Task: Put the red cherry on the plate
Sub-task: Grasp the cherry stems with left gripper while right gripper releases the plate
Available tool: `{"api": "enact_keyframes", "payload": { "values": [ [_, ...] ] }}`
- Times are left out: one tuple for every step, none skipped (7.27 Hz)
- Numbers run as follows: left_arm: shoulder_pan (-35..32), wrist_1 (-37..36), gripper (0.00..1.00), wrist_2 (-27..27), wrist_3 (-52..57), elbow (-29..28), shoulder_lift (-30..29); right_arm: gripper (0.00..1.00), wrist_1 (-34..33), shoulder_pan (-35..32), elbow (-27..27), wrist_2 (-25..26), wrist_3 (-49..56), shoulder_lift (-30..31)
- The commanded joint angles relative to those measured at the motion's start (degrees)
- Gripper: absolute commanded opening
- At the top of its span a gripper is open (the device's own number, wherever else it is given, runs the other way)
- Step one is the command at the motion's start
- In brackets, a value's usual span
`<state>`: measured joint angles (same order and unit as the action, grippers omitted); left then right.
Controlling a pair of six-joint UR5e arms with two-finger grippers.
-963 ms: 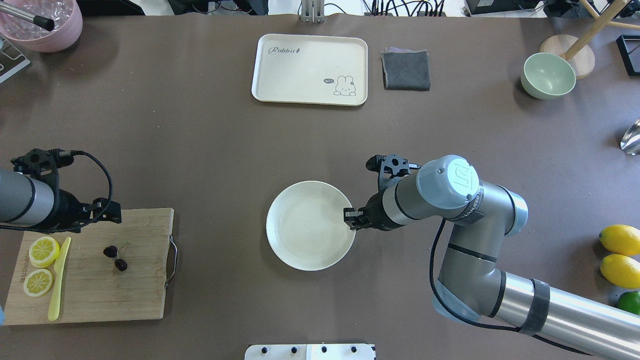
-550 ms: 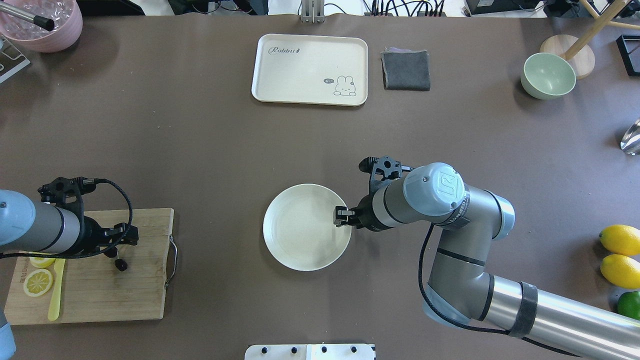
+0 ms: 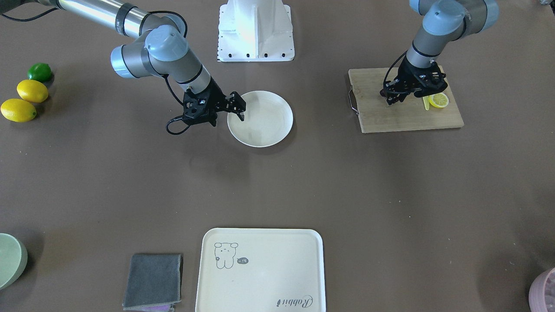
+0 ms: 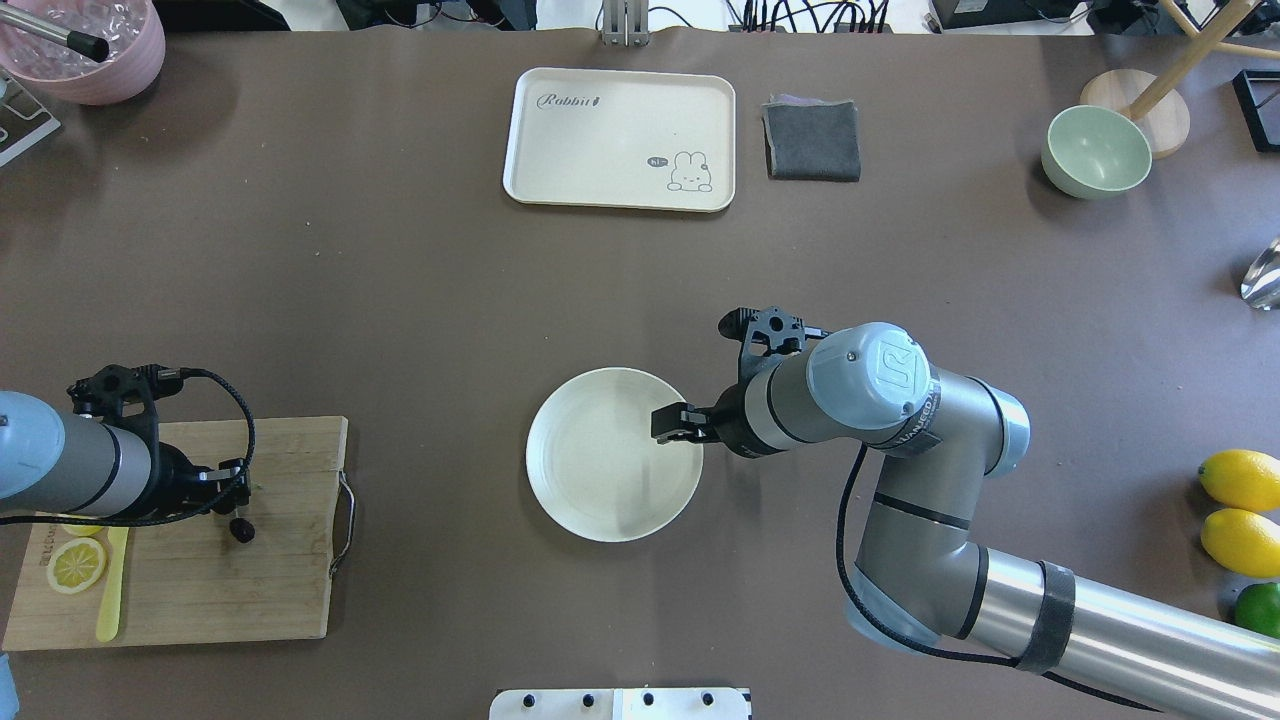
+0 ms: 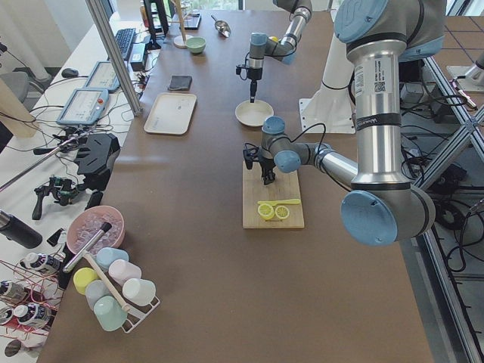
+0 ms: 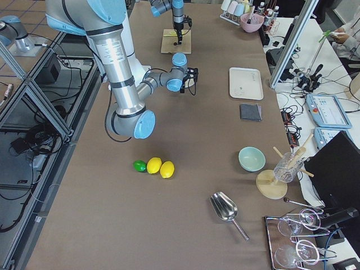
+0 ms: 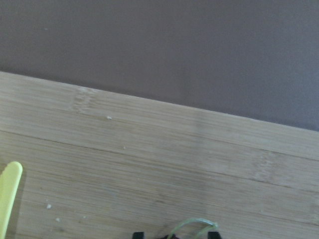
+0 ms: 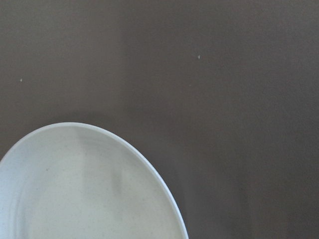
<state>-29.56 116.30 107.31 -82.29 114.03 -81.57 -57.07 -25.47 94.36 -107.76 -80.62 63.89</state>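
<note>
Next, I let go of the red cherry with my left gripper inside the round cream plate [image 3: 261,111], a little nearer me than its middle.
The red cherry [image 4: 241,531] lies on the wooden cutting board [image 4: 200,600] at the near left. One dark fruit shows beside my left gripper [image 4: 228,497], and the other is hidden under it. In the left wrist view the green stem [image 7: 192,225] loops between the two fingertips [image 7: 137,234], which stand apart, so the gripper is open around it. The round cream plate [image 4: 590,500] sits mid-table and holds nothing. My right gripper [image 4: 668,425] hovers open over the plate's right rim [image 3: 260,138]; the right wrist view shows that rim [image 8: 149,169].
Lemon slices [image 4: 76,563] and a yellow knife [image 4: 112,590] lie on the board's left part. A cream rabbit tray [image 4: 560,170] and grey cloth [image 4: 812,140] are at the far side. A green bowl [image 4: 1096,152] is far right, with lemons [image 4: 1240,480] near right.
My left gripper came down and toward the near side onto the cherries, covering one. My right gripper slid left over the plate's rim, and the plate shifted slightly left.
</note>
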Motion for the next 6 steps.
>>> {"api": "enact_keyframes", "payload": {
  "values": [
    [-0.3,-0.4,0.0,0.6,-0.2,0.8,-0.1,1.0,-0.1,-0.1,0.4,0.3,-0.8,-0.1],
    [-0.6,-0.5,0.0,2.5,-0.1,1.5,-0.8,1.0,-0.3,-0.7,1.2,0.4,-0.9,0.0],
    [-1.6,-0.5,0.0,6.6,-0.2,1.9,-4.6,1.0,-0.4,-2.1,2.5,-0.2,-0.8,0.9],
    [-4.3,-1.7,0.0,9.0,-0.5,1.8,-9.2,1.0,-0.5,-5.3,5.2,-3.2,-0.5,3.2],
    [-4.8,-5.8,0.0,9.9,-0.9,1.5,-14.9,1.0,-0.4,-12.0,7.4,-10.6,0.1,6.8],
    [-4.7,-11.7,0.0,9.8,-4.2,1.1,-22.1,1.0,-0.4,-18.0,8.7,-16.6,3.1,10.1]
  ]
}}
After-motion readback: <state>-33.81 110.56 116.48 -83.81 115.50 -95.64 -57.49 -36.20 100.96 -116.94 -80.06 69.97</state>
